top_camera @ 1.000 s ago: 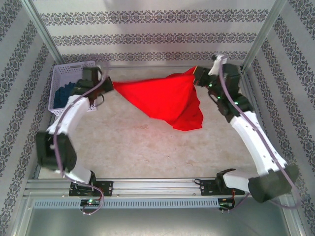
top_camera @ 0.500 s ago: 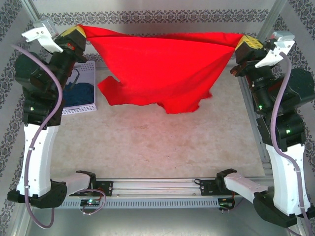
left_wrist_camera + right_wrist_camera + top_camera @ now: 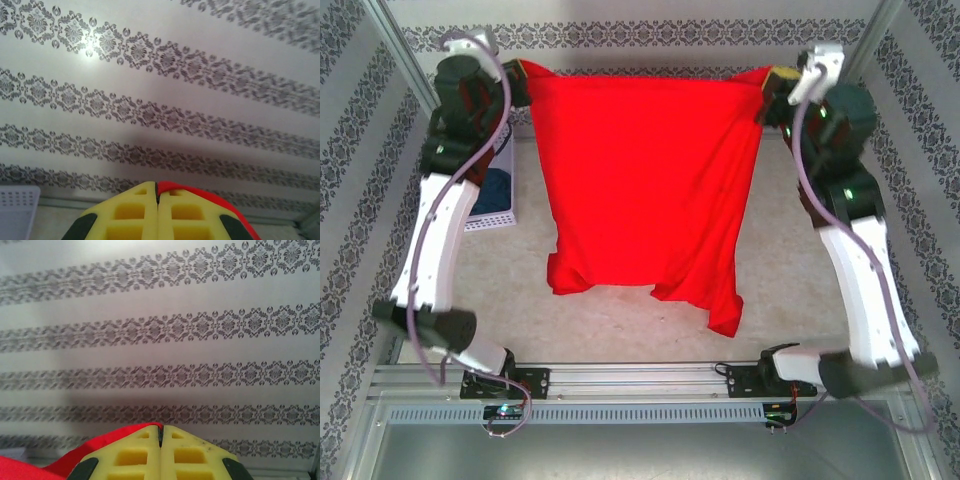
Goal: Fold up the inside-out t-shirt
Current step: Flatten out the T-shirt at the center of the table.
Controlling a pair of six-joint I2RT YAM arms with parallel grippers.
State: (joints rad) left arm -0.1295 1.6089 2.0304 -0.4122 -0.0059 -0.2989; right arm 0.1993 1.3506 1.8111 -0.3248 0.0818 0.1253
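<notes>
Next, my left gripper releases the t-shirt's corner on the beige table (image 3: 585, 296) under the hanging sleeve nearer the basket.
The inside-out t-shirt (image 3: 645, 185) is bright red cloth, stretched between both arms at the back of the cell and hanging down toward the near edge. My left gripper (image 3: 523, 72) is shut on its top left corner. My right gripper (image 3: 768, 82) is shut on its top right corner. In the left wrist view the yellow jaws (image 3: 157, 186) are pressed together with red cloth (image 3: 200, 192) coming out to the right. In the right wrist view the gripper (image 3: 161, 429) pinches red cloth (image 3: 75, 455) that trails off to the left.
A white perforated basket (image 3: 505, 205) with dark blue cloth (image 3: 492, 188) stands at the left behind the left arm. Patterned walls close in the back and sides. The beige table top (image 3: 790, 260) shows to the right of the shirt and along its lower hem.
Both arms have swung the shirt from a low, bunched hold to a higher, wider stretch. The cloth now hangs down long and flat, its sleeve end reaching the near part of the table.
</notes>
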